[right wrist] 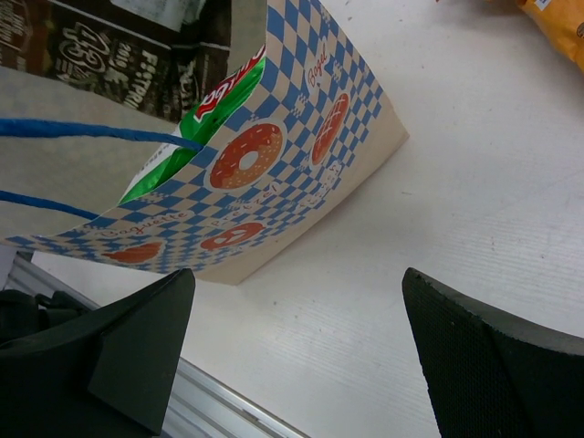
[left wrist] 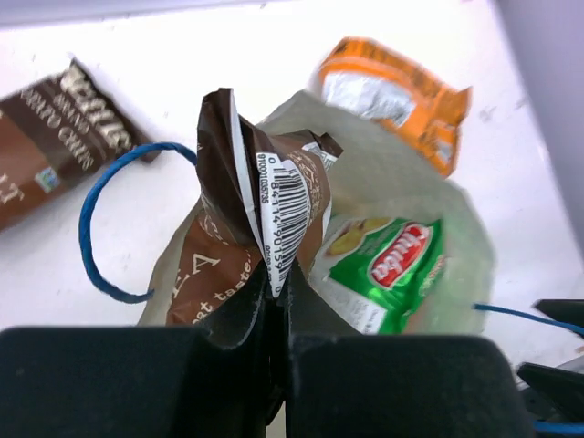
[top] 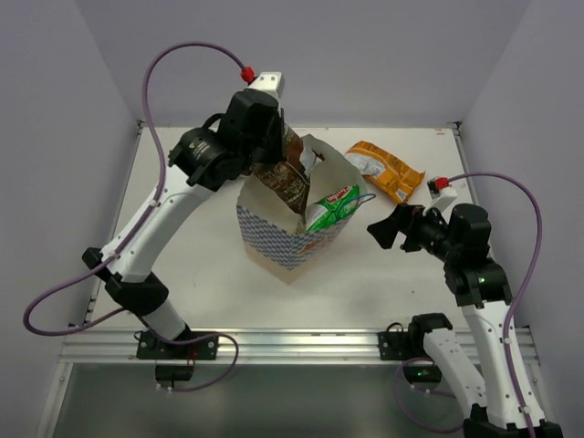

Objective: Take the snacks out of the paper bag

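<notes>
Next, my left gripper lets go of the crumpled packet beside the paper bag, just in front of the second dark brown packet [top: 205, 235] [left wrist: 57, 297].
The paper bag [top: 272, 239] stands mid-table with its mouth open upward. My left gripper [left wrist: 281, 292] hangs over that mouth, shut on a crumpled dark brown snack packet [left wrist: 260, 205] that rises out of the bag [left wrist: 406, 182]; from above, this packet [top: 285, 182] shows just below the gripper [top: 265, 151]. A green-and-white packet [top: 333, 208] [left wrist: 388, 269] [right wrist: 205, 114] lies inside the bag. An orange-yellow packet [top: 388, 170] [left wrist: 392, 96] rests on the table behind the bag. A second dark brown packet [left wrist: 55, 141] lies flat on the table. My right gripper [top: 388, 228] [right wrist: 297, 338] is open beside the bag [right wrist: 301, 137], holding nothing.
The bag's blue cord handle [left wrist: 99, 219] loops out over the table on one side, and another cord [right wrist: 91, 130] crosses the right wrist view. An aluminium rail [top: 292, 345] runs along the near table edge. Grey walls enclose the table on three sides.
</notes>
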Robot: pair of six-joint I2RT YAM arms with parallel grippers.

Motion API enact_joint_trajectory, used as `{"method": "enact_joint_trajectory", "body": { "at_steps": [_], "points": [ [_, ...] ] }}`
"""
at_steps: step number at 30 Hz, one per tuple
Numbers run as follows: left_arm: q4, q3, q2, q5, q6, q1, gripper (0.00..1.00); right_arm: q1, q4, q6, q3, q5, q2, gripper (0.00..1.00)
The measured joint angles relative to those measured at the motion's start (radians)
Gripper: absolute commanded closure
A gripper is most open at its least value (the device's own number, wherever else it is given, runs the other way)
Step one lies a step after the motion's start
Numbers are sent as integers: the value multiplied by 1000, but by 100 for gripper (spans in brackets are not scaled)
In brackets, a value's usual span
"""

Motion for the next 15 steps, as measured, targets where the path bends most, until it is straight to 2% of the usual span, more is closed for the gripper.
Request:
{"method": "enact_joint_trajectory", "body": {
  "at_steps": [7, 15],
  "points": [
    [317, -164, -242, 22, 97, 9, 100, 0, 3, -1, 0, 0, 10, 1],
    [682, -141, -346, -51, 203, 28, 100, 0, 3, -1, 0, 0, 10, 1]
  ]
}}
